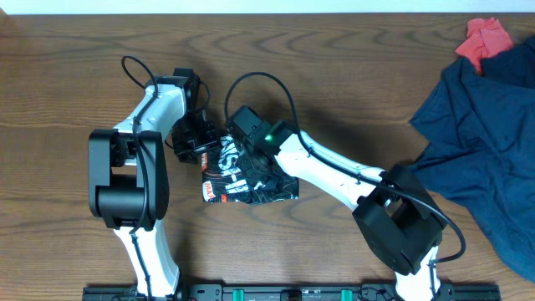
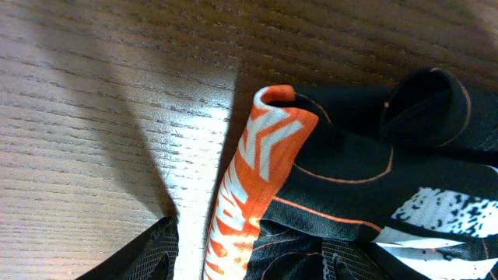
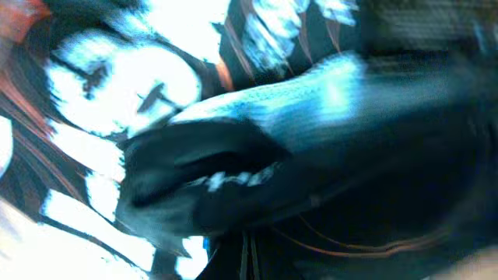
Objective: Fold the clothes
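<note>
My right gripper is pinching a bunched fold on top of the jersey. It should open and take the jersey's loose black end (image 1: pixel 287 189) before it turns the bundle.
The clothes (image 1: pixel 248 180), a black jersey with orange and white lettering, lie as a small folded bundle on the wooden table between the two arms. My left gripper (image 1: pixel 199 147) is at the bundle's upper left corner. In the left wrist view it (image 2: pixel 249 260) stands open, its fingers (image 2: pixel 152 253) straddling the jersey's orange-and-white folded edge (image 2: pixel 261 155), with a strip of bare wood beside the left finger. My right gripper (image 1: pixel 244 142) is down on the bundle's top edge. In the blurred right wrist view it (image 3: pixel 249 253) is shut, with a fold of black fabric (image 3: pixel 257 155) bunched at its tips.
A plain navy blue garment (image 1: pixel 489 134) lies spread at the right edge of the table, with a small red cloth (image 1: pixel 486 38) at its top corner. The table's far edge runs along the top of the overhead view.
</note>
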Controlling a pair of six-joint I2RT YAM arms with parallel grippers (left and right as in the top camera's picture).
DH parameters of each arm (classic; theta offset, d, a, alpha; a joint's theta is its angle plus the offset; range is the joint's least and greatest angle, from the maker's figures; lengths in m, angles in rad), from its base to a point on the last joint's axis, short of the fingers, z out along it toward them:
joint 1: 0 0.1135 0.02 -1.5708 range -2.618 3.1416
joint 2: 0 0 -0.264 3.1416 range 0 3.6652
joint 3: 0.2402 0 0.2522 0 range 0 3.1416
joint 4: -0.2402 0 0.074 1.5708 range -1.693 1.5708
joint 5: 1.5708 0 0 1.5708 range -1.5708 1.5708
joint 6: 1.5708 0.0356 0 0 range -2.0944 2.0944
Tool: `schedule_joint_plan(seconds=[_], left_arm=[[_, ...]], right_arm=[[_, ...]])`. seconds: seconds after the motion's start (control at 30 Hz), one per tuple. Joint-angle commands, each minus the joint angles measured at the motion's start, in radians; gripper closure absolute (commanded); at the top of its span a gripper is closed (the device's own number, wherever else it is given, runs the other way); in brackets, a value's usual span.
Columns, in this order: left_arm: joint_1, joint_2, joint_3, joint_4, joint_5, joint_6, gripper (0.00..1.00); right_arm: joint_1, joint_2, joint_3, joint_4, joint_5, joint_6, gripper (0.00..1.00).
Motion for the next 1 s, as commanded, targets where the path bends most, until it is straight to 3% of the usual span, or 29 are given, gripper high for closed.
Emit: schedule_joint_plan(seconds=[0.0, 0.1, 0.3, 0.4, 0.6, 0.7, 0.77, 0.8, 0.97], left_arm=[[-0.002, 0.019, -0.003, -0.003, -0.009, 0.016, 0.39], [-0.002, 0.019, -0.003, -0.003, -0.009, 0.016, 0.39], [-0.002, 0.019, -0.003, -0.006, -0.009, 0.017, 0.39], [-0.002, 0.019, -0.003, -0.008, -0.009, 0.016, 0.39], [-0.002, 0.019, -0.003, -0.022, -0.009, 0.017, 0.39], [-0.002, 0.019, -0.003, -0.021, -0.01, 0.017, 0.39], [-0.002, 0.019, -0.003, -0.021, -0.009, 0.016, 0.39], [-0.002, 0.019, -0.003, -0.021, -0.009, 0.016, 0.39], [-0.002, 0.019, -0.003, -0.021, -0.009, 0.016, 0.39]], right_arm=[[-0.02, 0.004, -0.004, -0.097, 0.156, 0.267, 0.99], [-0.028, 0.0, -0.004, -0.181, 0.228, 0.429, 0.99], [-0.03, 0.0, -0.004, -0.254, 0.254, 0.44, 0.89], [-0.031, 0.0, -0.004, -0.338, 0.299, 0.511, 0.86], [-0.045, -0.042, -0.002, -0.386, 0.312, 0.557, 0.93], [-0.057, -0.139, 0.008, -0.262, 0.241, 0.376, 0.91], [-0.062, -0.206, 0.009, -0.104, 0.087, 0.149, 0.71], [-0.063, -0.221, 0.009, -0.064, 0.029, 0.087, 0.66], [-0.062, -0.203, 0.005, -0.031, -0.023, 0.051, 0.63]])
